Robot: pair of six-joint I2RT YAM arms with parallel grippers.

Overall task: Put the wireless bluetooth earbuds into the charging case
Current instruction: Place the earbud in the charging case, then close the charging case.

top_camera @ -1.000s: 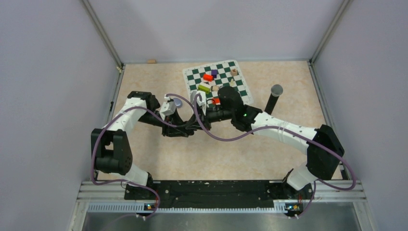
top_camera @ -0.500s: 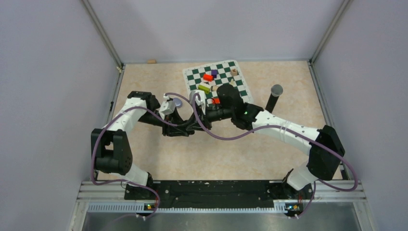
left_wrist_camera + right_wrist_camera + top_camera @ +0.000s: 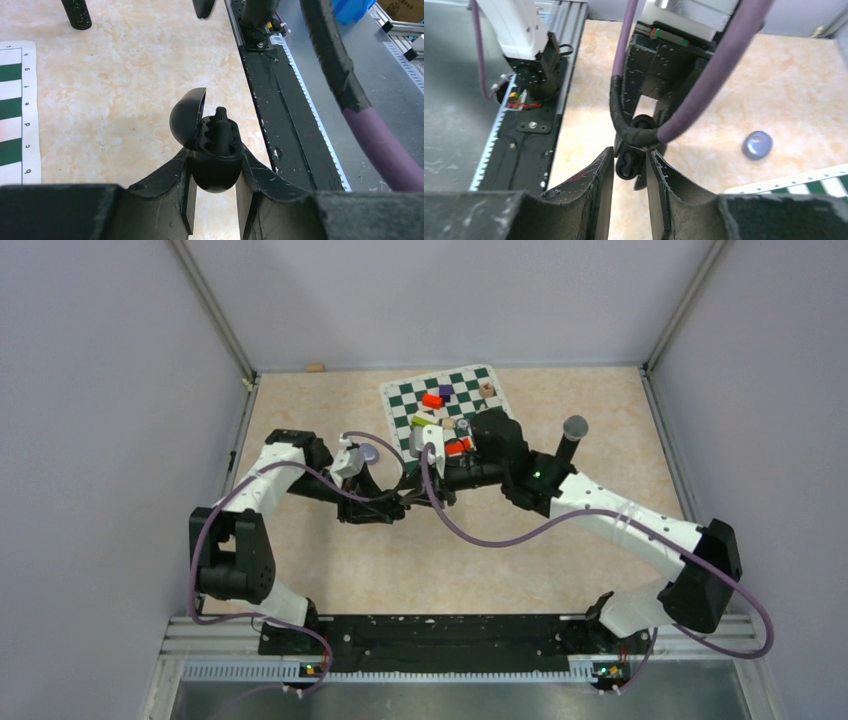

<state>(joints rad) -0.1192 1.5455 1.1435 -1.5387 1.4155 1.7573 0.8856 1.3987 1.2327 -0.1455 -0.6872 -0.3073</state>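
Note:
The black charging case, now held above the table, will be released by my left gripper, which will leave it on the table just off the chessboard's near edge (image 3: 445, 483) (image 3: 54, 160).
My left gripper (image 3: 216, 156) is shut on the black charging case (image 3: 216, 167), holding it by its rounded body above the table. The case's lid (image 3: 187, 117) stands open to the left. One black earbud (image 3: 222, 127) sits in the case with its stem poking up. In the top view the left gripper (image 3: 388, 507) and the right gripper (image 3: 420, 495) face each other at mid-table. The right gripper (image 3: 629, 165) is open and empty, and the case (image 3: 627, 167) shows just beyond its fingertips. I cannot pick out the other earbuds.
A green-and-white chessboard (image 3: 490, 375) with several coloured blocks lies at the back. A black post with a grey top (image 3: 570, 445) stands to its right. A pale purple oval object (image 3: 757, 145) lies on the table near the left arm. The purple cable (image 3: 704, 90) crosses close to the case.
The right gripper has opened and its arm has drawn back to the right, away from the case. The left gripper has kept still with the case.

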